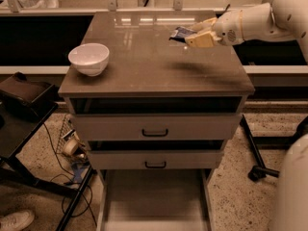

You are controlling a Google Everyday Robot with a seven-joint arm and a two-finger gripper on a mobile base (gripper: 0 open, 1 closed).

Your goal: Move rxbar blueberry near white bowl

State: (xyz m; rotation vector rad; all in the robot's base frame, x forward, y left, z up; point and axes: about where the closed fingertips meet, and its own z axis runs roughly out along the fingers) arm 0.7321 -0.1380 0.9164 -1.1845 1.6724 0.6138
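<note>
Next, I open my gripper to release the rxbar blueberry on the brown cabinet top beside the white bowl (143,59), so that a small gap is left.
The white bowl (89,58) stands upright near the left front corner of the brown cabinet top (154,73). My gripper (192,33) reaches in from the right over the far right part of the top. It is shut on the rxbar blueberry (181,33), a small dark blue wrapper that sticks out to the left of the yellowish fingers (201,40). The bar is lifted above the surface, with a shadow on the top below it. The bowl is far to the left of the gripper.
The cabinet has two shut drawers with dark handles (155,133) and an open bottom bay. A dark stand (24,97) sits at the left, with cables on the floor. A long counter (67,6) runs behind the cabinet.
</note>
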